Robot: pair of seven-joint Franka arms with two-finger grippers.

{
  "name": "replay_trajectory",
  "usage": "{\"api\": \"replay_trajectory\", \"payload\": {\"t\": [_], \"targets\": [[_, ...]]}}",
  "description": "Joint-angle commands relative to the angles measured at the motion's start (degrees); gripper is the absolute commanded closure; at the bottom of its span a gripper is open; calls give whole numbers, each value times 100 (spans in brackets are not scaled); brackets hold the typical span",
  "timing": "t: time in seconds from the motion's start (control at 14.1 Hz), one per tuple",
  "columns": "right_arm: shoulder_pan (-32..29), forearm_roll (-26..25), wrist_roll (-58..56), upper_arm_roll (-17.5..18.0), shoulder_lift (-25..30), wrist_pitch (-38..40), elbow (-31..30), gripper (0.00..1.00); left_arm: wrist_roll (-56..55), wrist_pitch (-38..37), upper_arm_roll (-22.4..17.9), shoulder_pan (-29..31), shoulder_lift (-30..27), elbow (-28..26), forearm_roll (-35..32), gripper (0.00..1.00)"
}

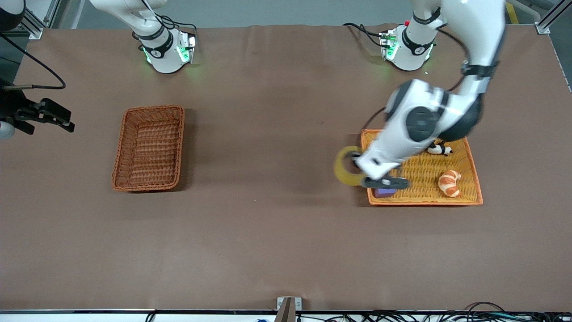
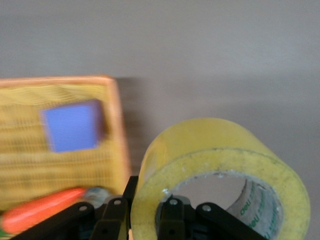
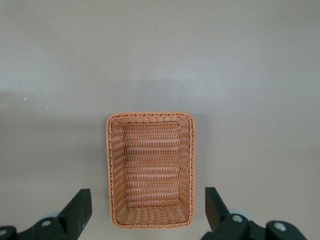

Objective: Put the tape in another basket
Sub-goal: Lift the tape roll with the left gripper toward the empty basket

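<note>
Next, my left gripper lets go of the tape on the bare table [image 1: 247, 155] between basket and tray, somewhat nearer to the reddish-brown basket.
My left gripper [image 1: 358, 167] is shut on the yellowish tape roll [image 1: 341, 168], one finger inside the ring and one outside. It holds the roll in the air over the edge of the orange-yellow tray [image 1: 464, 199], on the side toward the right arm's end. In the left wrist view the tape [image 2: 220, 150] fills the foreground at the gripper [image 2: 150, 197]. The reddish-brown basket [image 1: 153, 108] stands empty toward the right arm's end of the table. My right gripper [image 1: 67, 121] is open and empty, up in the air beside the basket [image 3: 150, 116].
The tray [image 2: 118, 125] holds a purple cube [image 1: 385, 192] [image 2: 72, 127], a croissant [image 1: 449, 182] and a small black-and-white toy [image 1: 439, 150]. A blurred orange-red object [image 2: 45, 215] shows in the tray in the left wrist view. Bare brown table lies between tray and basket.
</note>
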State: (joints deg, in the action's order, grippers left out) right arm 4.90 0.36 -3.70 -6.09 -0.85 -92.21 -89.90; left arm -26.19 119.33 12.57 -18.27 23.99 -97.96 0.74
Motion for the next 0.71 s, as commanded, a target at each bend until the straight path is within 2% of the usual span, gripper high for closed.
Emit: {"api": "replay_trajectory", "payload": {"t": [0.0,0.21,0.5,0.64], "targets": [[-50,-9,36,38,41,-78,-89,0,-736,-147,-18,-710,911,1117,49,99],[-59,-9,36,38,23,-78,-98,0,-1379,-664,-35,-1379,1563,1857,67,98],[-50,-9,36,38,-3,-95,-89,0,-1688,-587,-18,-1960,2521,2824,190,94],[-50,-9,36,38,-12,-96,-89,0,-1670,-185,0,-2206,2707,2914,190,89]]}}
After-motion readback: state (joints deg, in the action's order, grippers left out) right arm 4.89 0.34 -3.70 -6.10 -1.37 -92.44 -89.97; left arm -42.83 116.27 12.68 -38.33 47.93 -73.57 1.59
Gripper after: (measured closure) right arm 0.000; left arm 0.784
